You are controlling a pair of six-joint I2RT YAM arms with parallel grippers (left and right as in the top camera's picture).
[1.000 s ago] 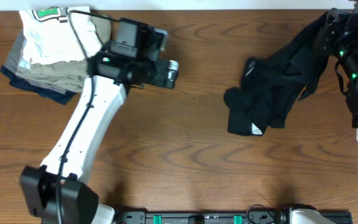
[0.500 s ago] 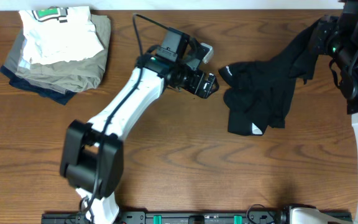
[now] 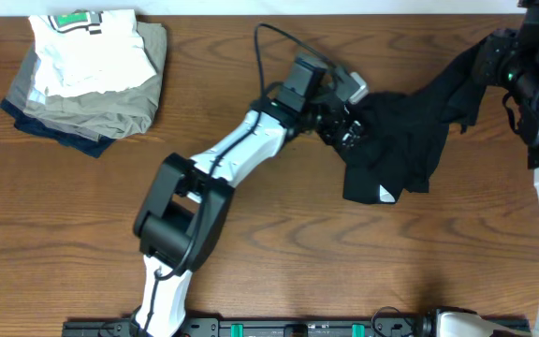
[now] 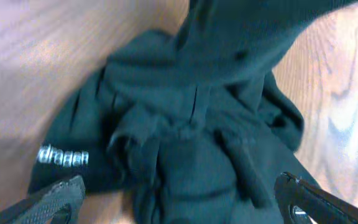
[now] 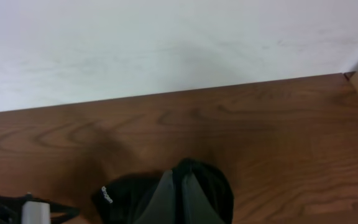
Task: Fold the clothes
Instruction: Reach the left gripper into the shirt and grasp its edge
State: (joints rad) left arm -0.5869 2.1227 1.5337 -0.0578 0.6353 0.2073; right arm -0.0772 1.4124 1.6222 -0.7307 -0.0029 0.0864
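Observation:
Next, I bring the fingers of my left gripper closed on the small raised fold [image 3: 356,125] [image 4: 133,132] that sits beside the white logo on the black garment.
The clothes [image 3: 405,140], a black crumpled garment with a white tag [image 3: 385,194], lie at the table's right centre, one end drawn up to the far right corner. There my right gripper [image 3: 494,56] is shut on that end; in the right wrist view its fingers [image 5: 179,199] are pressed together with black cloth [image 5: 213,180] around them. My left gripper [image 3: 349,131] is at the garment's left edge, open. In the left wrist view its fingertips [image 4: 55,199] stand wide apart low over the bunched cloth [image 4: 191,124], near a white logo [image 4: 63,157].
A stack of folded white, khaki and navy garments [image 3: 82,80] lies at the far left corner. The left arm [image 3: 241,150] stretches diagonally across the middle of the wooden table [image 3: 279,243]. A white wall [image 5: 166,43] runs behind the table's far edge.
The left arm has swung right, from beside the folded stack across the table to the black garment's left edge, with its jaws open. The right gripper still holds the lifted end.

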